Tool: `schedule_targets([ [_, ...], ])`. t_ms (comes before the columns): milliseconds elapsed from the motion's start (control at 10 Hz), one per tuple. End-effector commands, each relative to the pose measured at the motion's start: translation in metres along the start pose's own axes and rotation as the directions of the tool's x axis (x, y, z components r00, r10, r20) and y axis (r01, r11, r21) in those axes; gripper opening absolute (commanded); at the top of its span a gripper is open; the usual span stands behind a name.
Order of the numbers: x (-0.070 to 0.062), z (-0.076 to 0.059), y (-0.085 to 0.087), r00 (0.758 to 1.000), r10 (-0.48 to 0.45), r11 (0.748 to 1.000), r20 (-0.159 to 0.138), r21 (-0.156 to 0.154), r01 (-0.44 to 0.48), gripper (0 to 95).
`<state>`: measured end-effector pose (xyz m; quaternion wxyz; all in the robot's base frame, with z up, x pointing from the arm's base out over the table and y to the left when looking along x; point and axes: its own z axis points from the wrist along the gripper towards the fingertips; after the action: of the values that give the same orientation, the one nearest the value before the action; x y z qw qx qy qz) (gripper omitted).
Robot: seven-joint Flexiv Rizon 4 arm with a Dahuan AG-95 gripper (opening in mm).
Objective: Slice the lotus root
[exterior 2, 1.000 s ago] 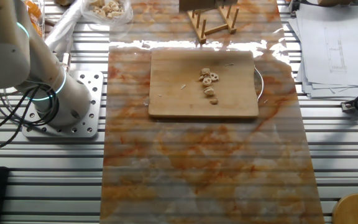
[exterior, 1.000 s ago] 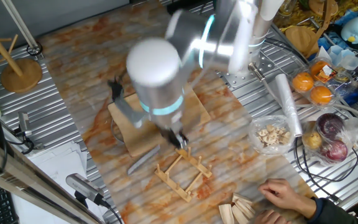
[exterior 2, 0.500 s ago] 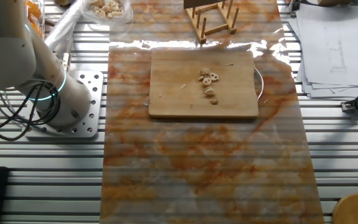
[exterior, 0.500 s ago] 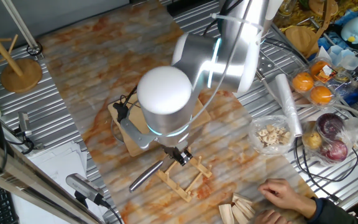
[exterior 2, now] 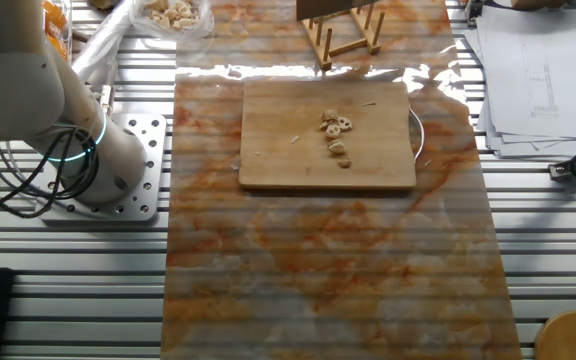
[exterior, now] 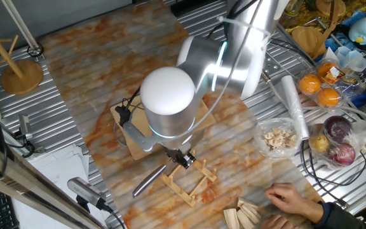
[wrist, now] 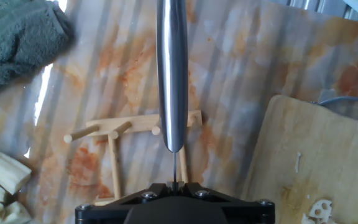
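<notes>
The knife will come out of my gripper between the pegs of the wooden rack (exterior 2: 341, 37) (wrist: 146, 160), beyond the cutting board, as I let it go there.
Several thin pale lotus root slices (exterior 2: 336, 135) lie in a short row on the wooden cutting board (exterior 2: 288, 110); one holed slice (wrist: 319, 207) shows at the hand view's lower right. My gripper (exterior: 182, 158) is off the board, above the wooden rack (exterior: 186, 181), and is shut on a knife. The knife's steel handle (wrist: 171, 74) points away from the hand and its thin blade runs edge-on between the jaws. In one fixed view the handle (exterior: 148, 179) sticks out to the lower left. The arm hides most of the board there.
A clear bag of pale chips (exterior: 277, 137), a plastic roll (exterior: 294, 105) and oranges (exterior: 319, 89) lie right of the mat. A person's hand (exterior: 291, 197) rests by wooden blocks (exterior: 246, 213). A green cloth (wrist: 17, 37) lies beyond the rack. A wooden stand (exterior: 21, 73) is far left.
A second ago the arm was blurred in motion near the board; it has carried the knife over the rack and has held almost still for the last half second. The slices have not moved.
</notes>
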<state>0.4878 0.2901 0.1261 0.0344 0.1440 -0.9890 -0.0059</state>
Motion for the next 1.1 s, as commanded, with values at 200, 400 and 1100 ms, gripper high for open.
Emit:
schedule_targets([
  [200,0.0,0.007,0.001,1.0,-0.006,1.0,0.001,0.003,0.006,0.0],
  [400,-0.001,0.016,0.0,1.0,-0.021,1.0,0.004,0.006,0.021,0.0],
  [1100,-0.004,0.066,-0.008,0.997,-0.063,0.998,0.033,0.02,0.063,0.0],
])
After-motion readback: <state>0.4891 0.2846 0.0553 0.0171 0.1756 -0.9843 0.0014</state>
